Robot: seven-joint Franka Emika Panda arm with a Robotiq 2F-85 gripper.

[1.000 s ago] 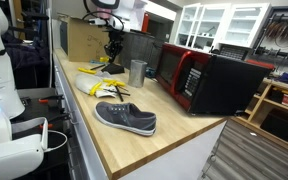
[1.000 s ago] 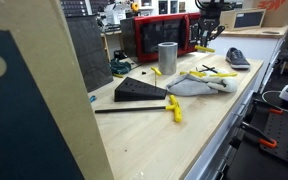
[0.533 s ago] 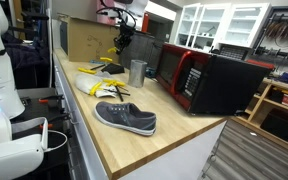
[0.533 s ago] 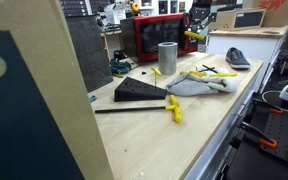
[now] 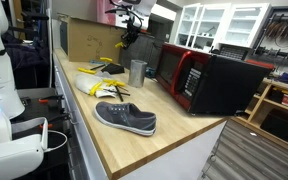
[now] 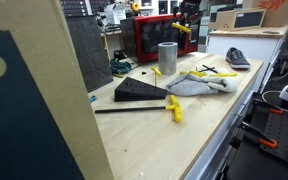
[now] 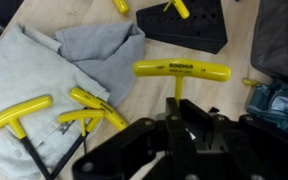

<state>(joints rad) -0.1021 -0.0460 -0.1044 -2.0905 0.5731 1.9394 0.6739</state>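
Next, the gripper releases the yellow T-handle hex key in the opening of the metal cup [image 5: 138, 62] beside the microwave.
My gripper [image 7: 179, 118] is shut on the steel shaft of a yellow T-handle hex key [image 7: 181, 70], whose handle hangs crosswise below the fingers. In both exterior views the gripper [image 5: 131, 24] [image 6: 190, 14] holds the key [image 5: 124, 42] [image 6: 182, 29] high in the air, above and just behind the metal cup [image 5: 137, 72] [image 6: 167, 57]. Beneath it in the wrist view lie a grey cloth [image 7: 54, 70] with several more yellow T-handle keys [image 7: 96, 105] and a black key holder block [image 7: 184, 25].
A red-fronted microwave [image 5: 189, 75] [image 6: 159, 38] stands close beside the cup. A grey shoe [image 5: 124, 118] [image 6: 237, 58] lies near the wooden bench's end. A cardboard box [image 5: 84, 40] stands at the back. A loose yellow key [image 6: 173, 108] lies near the bench edge.
The gripper has risen with the yellow key and moved across from over the cloth toward the cup and microwave. Its jaws stay shut.
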